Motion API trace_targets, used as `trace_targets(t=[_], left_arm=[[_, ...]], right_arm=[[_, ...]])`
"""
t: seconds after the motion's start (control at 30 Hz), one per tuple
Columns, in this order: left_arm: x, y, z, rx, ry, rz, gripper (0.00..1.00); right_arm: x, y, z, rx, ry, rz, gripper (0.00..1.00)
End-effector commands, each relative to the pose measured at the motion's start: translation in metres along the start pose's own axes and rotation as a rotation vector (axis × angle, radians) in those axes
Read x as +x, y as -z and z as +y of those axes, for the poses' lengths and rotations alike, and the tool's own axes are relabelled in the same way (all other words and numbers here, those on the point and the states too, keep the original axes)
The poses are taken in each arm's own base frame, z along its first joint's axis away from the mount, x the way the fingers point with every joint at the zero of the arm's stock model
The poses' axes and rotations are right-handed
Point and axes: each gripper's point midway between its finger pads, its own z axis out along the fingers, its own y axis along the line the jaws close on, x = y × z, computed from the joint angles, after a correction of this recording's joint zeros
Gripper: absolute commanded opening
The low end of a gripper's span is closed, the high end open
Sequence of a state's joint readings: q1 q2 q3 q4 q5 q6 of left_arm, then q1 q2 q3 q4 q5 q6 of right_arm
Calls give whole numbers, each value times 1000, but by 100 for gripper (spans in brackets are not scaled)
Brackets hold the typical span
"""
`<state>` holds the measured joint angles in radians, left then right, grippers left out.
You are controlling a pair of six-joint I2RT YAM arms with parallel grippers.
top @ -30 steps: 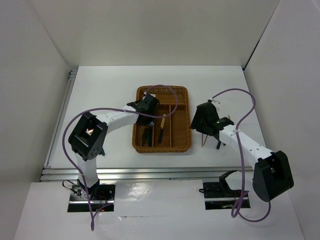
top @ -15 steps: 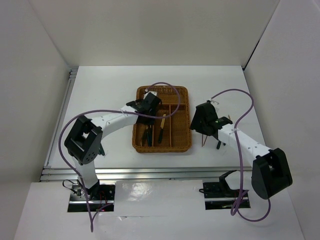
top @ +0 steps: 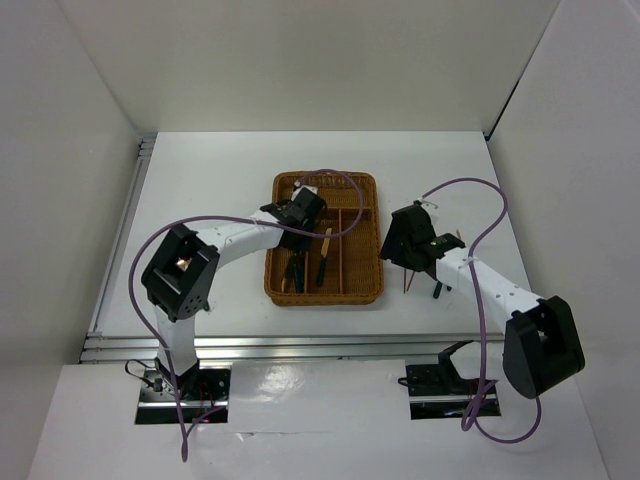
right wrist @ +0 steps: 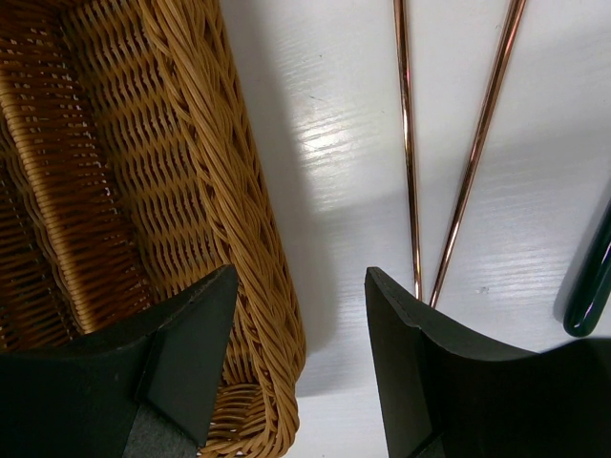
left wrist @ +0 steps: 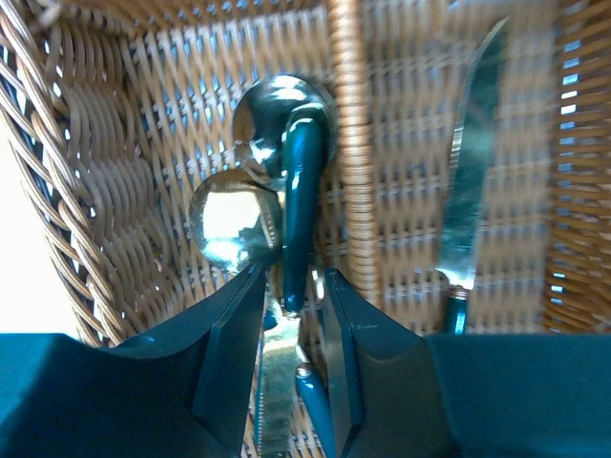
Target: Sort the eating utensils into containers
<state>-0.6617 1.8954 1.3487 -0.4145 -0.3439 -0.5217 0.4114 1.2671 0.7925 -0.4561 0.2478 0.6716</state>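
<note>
The robot's left gripper needs to put the dark green-handled knife down in the tray's middle slot (top: 332, 260) (left wrist: 523, 310) next to the other knife.
The brown wicker tray (top: 367, 238) lies mid-table. My left gripper (top: 299, 212) hangs over its left slot. In the left wrist view its jaws (left wrist: 291, 286) stand a little apart, and the end of a dark green knife handle (left wrist: 298, 210) lies loose between the fingertips. Two gold spoon bowls (left wrist: 229, 219) rest on the weave, with a knife (left wrist: 473, 172) in the neighbouring slot. My right gripper (top: 406, 240) is open and empty, straddling the tray's right wall (right wrist: 229, 191). Two thin chopsticks (right wrist: 407, 143) lie on the table beside it.
A dark green utensil handle (right wrist: 590, 277) lies on the white table right of the chopsticks, also seen from above (top: 437, 290). Purple cables (top: 490, 230) loop over both arms. White walls close in the table on three sides.
The left arm's elbow has shifted slightly while its gripper stays over the tray's left slot. The right arm has not moved.
</note>
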Motion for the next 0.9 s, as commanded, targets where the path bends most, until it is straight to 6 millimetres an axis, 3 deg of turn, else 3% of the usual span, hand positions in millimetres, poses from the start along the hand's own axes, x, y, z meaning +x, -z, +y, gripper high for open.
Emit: trace_targets(t=[0.0, 0.17, 0.43, 0.87], left_arm=[[-14, -1, -4, -8, -4, -30, 45], [-3, -8, -2, -21, -3, -2, 45], [-6, -14, -21, 101, -8, -19, 44], [10, -32, -12, 155, 7, 49, 40]], right_arm=[[-17, -1, 9, -18, -15, -49, 64], [-17, -1, 9, -18, -15, -49, 64], [-17, -1, 9, -18, -15, -49, 64], [-14, -2, 6, -12, -13, -42, 64]])
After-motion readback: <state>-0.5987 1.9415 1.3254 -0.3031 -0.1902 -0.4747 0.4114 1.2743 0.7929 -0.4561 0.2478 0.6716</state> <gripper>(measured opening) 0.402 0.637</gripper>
